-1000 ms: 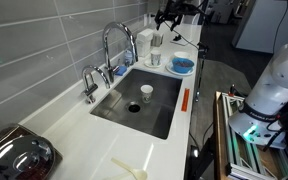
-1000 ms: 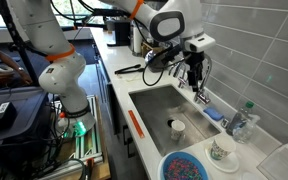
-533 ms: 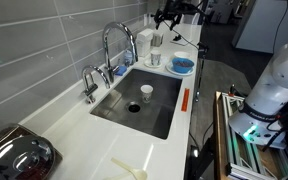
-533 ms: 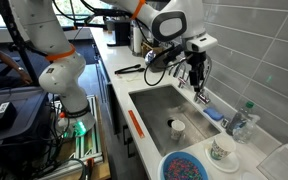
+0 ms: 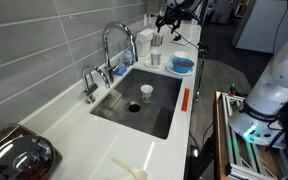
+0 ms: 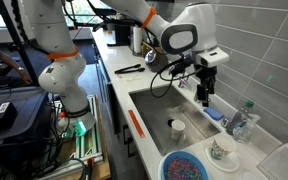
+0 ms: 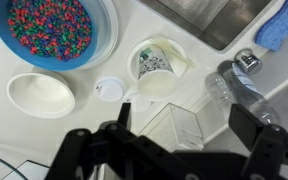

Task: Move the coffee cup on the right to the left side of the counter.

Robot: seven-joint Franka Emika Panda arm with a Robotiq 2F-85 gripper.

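Next, my gripper needs to go to the coffee cup's rim (image 5: 158, 54) (image 7: 141, 92), on the side nearest the small round lid, and close there.
The coffee cup (image 7: 156, 65) is white with a teal speckled print and stands upright on a small white plate on the counter (image 7: 96, 62), between a blue bowl and a plastic bottle. It also shows in both exterior views (image 5: 156, 58) (image 6: 221, 151), past the end of the steel sink (image 5: 134, 100). My gripper (image 7: 184, 125) is open and empty and looks down from above; the cup lies just beyond its fingertips. In the exterior views the gripper (image 6: 206, 92) (image 5: 170, 17) hangs in the air over the sink's end, apart from the cup.
A blue bowl of coloured beads (image 7: 54, 30), a white bowl (image 7: 41, 93), a small round lid (image 7: 109, 88), a clear bottle (image 7: 229, 80), a clear box (image 7: 164, 125) and a blue sponge (image 7: 284, 25) crowd around the cup. A small cup (image 5: 146, 92) stands in the sink. Chrome taps (image 5: 114, 45) stand behind it.
My gripper has moved along the sink toward the cup's end of the counter and dropped lower. The cup and the other things have not moved.
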